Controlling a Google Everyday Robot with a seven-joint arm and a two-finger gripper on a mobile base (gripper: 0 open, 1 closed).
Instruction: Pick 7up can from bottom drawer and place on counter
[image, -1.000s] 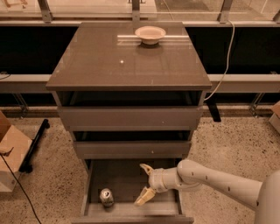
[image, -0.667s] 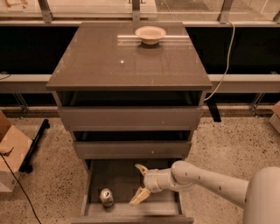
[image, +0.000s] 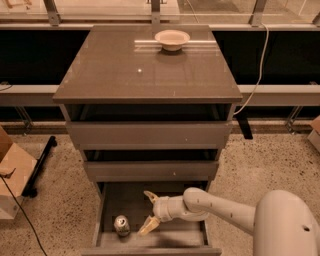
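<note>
My gripper is going to the 7up can's body (image: 122, 227) in the bottom drawer next. It will close there, with one finger on each side.
The 7up can (image: 121, 225) stands upright in the front left of the open bottom drawer (image: 150, 243), its silvery top showing. My gripper (image: 148, 212) is inside the drawer, just right of the can, with its two pale fingers spread open and pointing left toward it. It does not touch the can. The white arm reaches in from the lower right. The counter (image: 125, 70) is the glossy grey-brown top of the cabinet.
A pale bowl (image: 172, 38) sits at the back of the counter. The two upper drawers (image: 150, 135) stand slightly open. A cardboard box (image: 12, 172) is on the floor at the left. A cable hangs at the right of the cabinet.
My gripper has moved left inside the bottom drawer, closer to the can. The can has not moved.
</note>
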